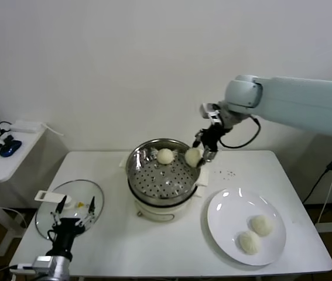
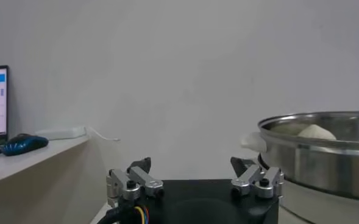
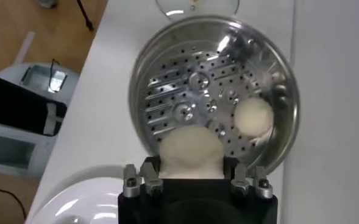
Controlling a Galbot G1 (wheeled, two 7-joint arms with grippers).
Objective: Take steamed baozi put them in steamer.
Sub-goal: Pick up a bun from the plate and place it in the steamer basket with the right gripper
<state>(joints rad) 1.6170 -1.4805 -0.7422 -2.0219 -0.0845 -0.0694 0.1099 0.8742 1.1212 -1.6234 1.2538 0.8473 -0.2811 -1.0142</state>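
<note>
The robot's right gripper should release the baozi on the perforated bottom of the steamer, toward the side [image 1: 145, 172] [image 3: 211, 69] facing the glass lid.
The steamer [image 1: 154, 193] is a shiny perforated steel basket [image 3: 167, 79] on a cream cooker base at the table's middle. One steamed baozi [image 1: 165, 156] [image 3: 254, 115] lies inside it near the far wall. My right gripper [image 1: 201, 153] [image 3: 190, 171] hangs above the basket's right rim, shut on another baozi [image 1: 193, 157] [image 3: 189, 151]. Two more baozi [image 1: 262, 225] [image 1: 249, 242] rest on the white plate [image 1: 224, 216] at the right. My left gripper [image 1: 75, 212] [image 2: 191, 165] waits open near the front left corner, holding nothing.
A glass lid [image 1: 92, 196] with a white handle lies on the table left of the steamer, just past my left gripper. A side desk [image 1: 2, 164] with a mouse stands to the far left. The wall runs close behind the table.
</note>
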